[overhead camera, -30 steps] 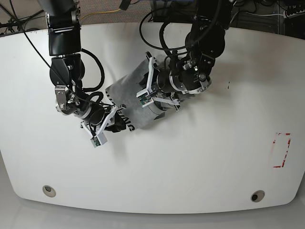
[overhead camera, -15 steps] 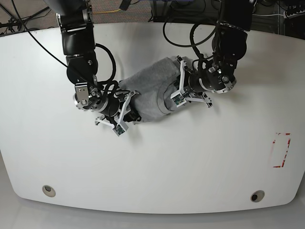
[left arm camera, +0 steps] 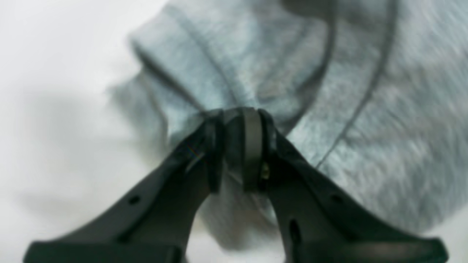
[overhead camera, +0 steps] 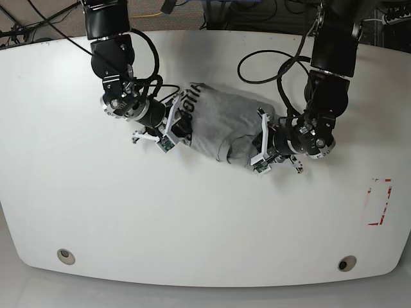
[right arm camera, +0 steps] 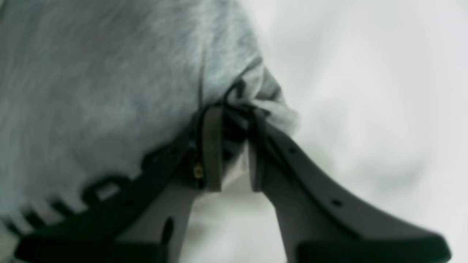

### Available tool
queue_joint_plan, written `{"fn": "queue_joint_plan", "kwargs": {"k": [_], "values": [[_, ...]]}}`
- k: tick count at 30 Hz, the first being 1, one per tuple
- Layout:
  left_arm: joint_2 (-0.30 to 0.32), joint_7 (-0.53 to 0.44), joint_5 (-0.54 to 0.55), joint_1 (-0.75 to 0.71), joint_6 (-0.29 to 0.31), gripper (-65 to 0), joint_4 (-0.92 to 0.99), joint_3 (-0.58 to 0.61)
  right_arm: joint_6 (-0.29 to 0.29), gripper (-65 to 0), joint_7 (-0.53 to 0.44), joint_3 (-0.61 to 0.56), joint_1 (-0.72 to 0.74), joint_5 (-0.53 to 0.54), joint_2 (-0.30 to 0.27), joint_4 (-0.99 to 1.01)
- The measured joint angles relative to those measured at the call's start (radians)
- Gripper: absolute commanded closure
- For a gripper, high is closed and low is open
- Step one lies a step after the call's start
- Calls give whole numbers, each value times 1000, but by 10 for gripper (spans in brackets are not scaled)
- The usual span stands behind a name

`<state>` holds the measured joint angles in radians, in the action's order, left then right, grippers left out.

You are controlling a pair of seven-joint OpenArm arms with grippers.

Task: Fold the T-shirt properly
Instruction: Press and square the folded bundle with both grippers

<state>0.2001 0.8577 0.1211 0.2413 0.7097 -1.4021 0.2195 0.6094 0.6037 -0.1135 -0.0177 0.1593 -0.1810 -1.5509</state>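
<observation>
Next, I need to push the T-shirt straight on the white table with my left gripper, at the bundle's end [overhead camera: 264, 139] nearest the red-outlined rectangle, because the bundle still lies askew.
The T-shirt [overhead camera: 221, 122] is a bunched light grey bundle on the white table [overhead camera: 192, 218], with black lettering at its left end. My left gripper [overhead camera: 249, 149] is at the bundle's right end, and in the left wrist view it [left arm camera: 236, 120] is shut on a gathered fold of the T-shirt [left arm camera: 365, 109]. My right gripper [overhead camera: 180, 128] is at the left end. In the right wrist view it [right arm camera: 230, 117] pinches a corner of the T-shirt [right arm camera: 91, 91] near the black print. The cloth spans between the two grippers.
A red-outlined rectangle [overhead camera: 379, 202] is marked on the table at the right. Two round inserts [overhead camera: 65, 256] [overhead camera: 347, 264] sit near the front edge. Cables [overhead camera: 144, 14] run behind the table's back edge.
Both arms have swung with the cloth: the right gripper went right and back, the left gripper right and toward the front. The bundle has turned, stretched wider and shifted right.
</observation>
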Motion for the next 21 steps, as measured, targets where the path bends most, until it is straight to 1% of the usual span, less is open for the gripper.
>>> {"fn": "queue_joint_plan", "kwargs": {"k": [3, 6, 8, 9, 11, 13, 16, 19, 21], "values": [[20, 59, -39, 0, -6, -71, -100, -13, 1, -109, 86, -2, -24, 0, 1, -82], [16, 61, -35, 1, -7, -71, -243, -80, 1, -109, 148, -2, -27, -3, 1, -180], [11, 43, -34, -2, -13, -71, -333, -116, 1, -113, 167, -1, -25, 2, 2, -245], [5, 29, -29, -13, -13, -71, -367, -129, 1, -114, 171, -1, -23, 2, 1, -269], [-21, 33, -33, -46, -13, -71, -414, -140, 1, -114, 189, -2, -10, 2, 1, -299], [-40, 45, -39, -97, -13, -71, -439, -138, 5, -114, 221, -4, 11, 0, 10, -297], [-58, 46, -30, -197, -5, -71, -466, -127, 5, -111, 208, -3, 42, 2, 31, -269], [-58, 48, -35, -264, -3, -71, -459, -127, 13, -111, 207, -6, 87, 5, 54, -181], [-66, 53, -47, -291, -7, -71, -456, -126, 8, -111, 210, -4, 113, -6, 68, -120]]}}
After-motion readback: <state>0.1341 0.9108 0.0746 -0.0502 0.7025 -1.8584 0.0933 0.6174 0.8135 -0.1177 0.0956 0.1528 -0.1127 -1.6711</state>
